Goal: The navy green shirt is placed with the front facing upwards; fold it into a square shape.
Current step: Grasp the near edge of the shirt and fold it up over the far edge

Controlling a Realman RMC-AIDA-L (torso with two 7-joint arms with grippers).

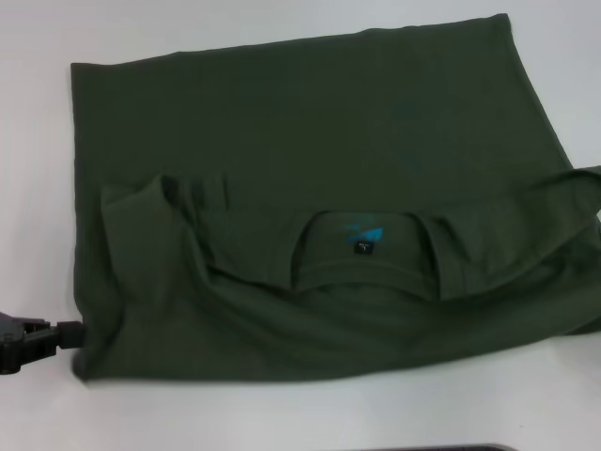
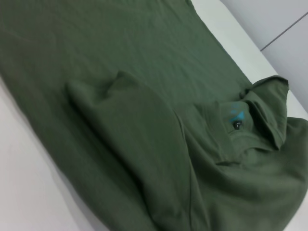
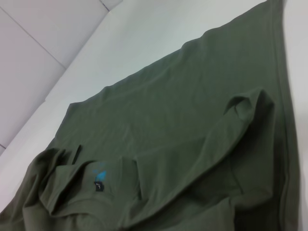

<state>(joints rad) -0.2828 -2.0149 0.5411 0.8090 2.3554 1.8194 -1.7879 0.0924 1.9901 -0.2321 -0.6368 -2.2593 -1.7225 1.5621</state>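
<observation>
The robot's left gripper will open at the left side of the navy green shirt, farther from the robot than the bunched fold [image 1: 91, 380], while the shirt's near edge stays behind.
The navy green shirt [image 1: 310, 122] lies spread on the white table [image 1: 282, 413], hem at the far side and ribbed collar [image 1: 362, 274] toward me. Both sleeves are folded inward over the body, with a bunched fold [image 1: 150, 202] on the left. Inside the collar sits a small black neck tag [image 1: 362, 246] with teal print, which the left wrist view [image 2: 237, 125] and the right wrist view [image 3: 98, 186] also catch. My left gripper [image 1: 28, 340] is at the shirt's near left edge, its black tip against the cloth. The right gripper is out of view.
Bare white table surrounds the shirt on the near, left and far sides. The shirt's right side runs off the right edge of the head view. A dark strip [image 1: 423, 448] shows at the bottom edge of that view.
</observation>
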